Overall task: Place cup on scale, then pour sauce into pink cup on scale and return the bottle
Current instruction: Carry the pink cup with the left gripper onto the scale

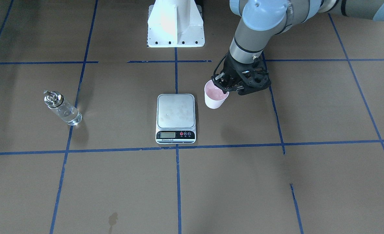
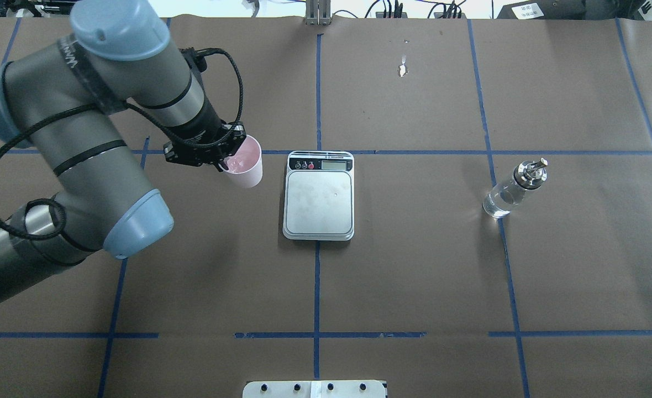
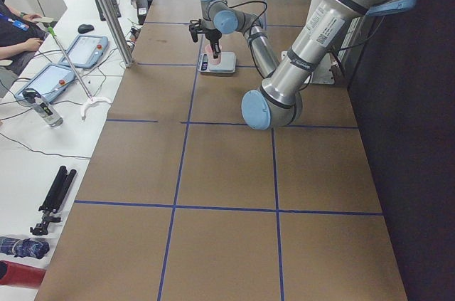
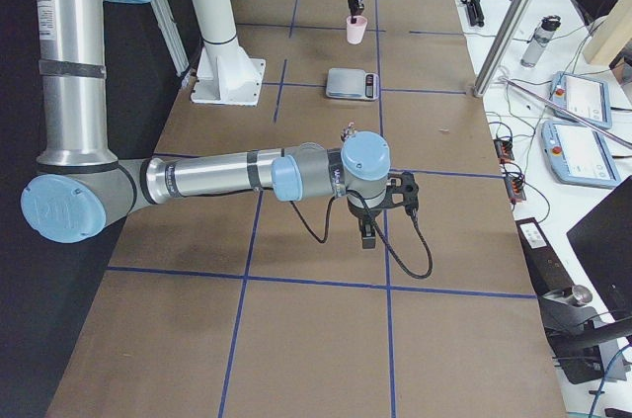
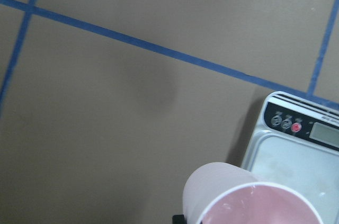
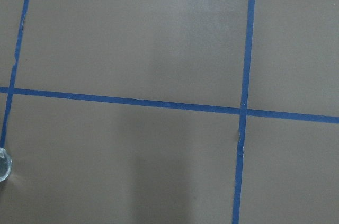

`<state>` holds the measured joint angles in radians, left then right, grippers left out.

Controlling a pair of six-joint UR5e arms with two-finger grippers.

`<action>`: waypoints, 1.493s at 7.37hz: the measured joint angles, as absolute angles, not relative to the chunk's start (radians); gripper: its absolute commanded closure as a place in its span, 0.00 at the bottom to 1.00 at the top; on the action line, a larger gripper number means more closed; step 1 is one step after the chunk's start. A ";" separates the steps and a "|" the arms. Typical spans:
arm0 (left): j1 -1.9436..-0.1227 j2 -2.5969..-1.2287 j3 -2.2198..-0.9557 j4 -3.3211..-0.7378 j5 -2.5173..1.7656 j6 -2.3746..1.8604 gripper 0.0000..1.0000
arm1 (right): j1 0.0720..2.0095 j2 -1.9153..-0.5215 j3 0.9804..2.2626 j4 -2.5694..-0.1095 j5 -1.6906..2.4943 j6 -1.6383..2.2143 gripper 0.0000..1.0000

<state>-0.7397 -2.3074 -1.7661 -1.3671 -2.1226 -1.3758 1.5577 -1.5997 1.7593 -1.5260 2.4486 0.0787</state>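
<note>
The robot's left gripper should release the pale pink cup on the middle of the scale's silver platform (image 1: 174,111) (image 5: 298,198).
My left gripper (image 1: 224,85) is shut on the rim of the pale pink cup (image 1: 215,97), holding it upright a little above the table, just beside the scale (image 1: 175,117) on its left-arm side. The cup (image 2: 243,161) is apart from the silver platform, which is bare; the scale's display strip (image 5: 302,124) shows in the left wrist view behind the cup (image 5: 249,197). The clear glass bottle (image 2: 513,189) with its metal spout stands alone on the table's right-arm side. My right gripper (image 4: 367,232) hangs over bare table far from the bottle; I cannot tell whether it is open or shut.
The white robot base (image 1: 175,26) stands behind the scale. Blue tape lines grid the brown table. A side bench (image 3: 50,80) holds tablets, cables and a person's arm (image 3: 18,41). The bottle's edge (image 6: 2,164) shows in the right wrist view.
</note>
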 measured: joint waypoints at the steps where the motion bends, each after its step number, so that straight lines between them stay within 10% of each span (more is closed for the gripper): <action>1: -0.722 -2.352 -1.715 -1.371 -2.124 -1.407 1.00 | 1.557 -1.602 1.758 -1.525 2.448 0.081 0.00; 11: -0.634 -2.458 -1.486 -1.546 -2.120 -1.514 1.00 | 1.557 -1.595 1.761 -1.522 2.453 0.118 0.00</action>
<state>-0.6335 -2.4577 -1.4861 -1.5459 -2.1201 -1.5137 1.5570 -1.5953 1.7609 -1.5216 2.4525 0.1181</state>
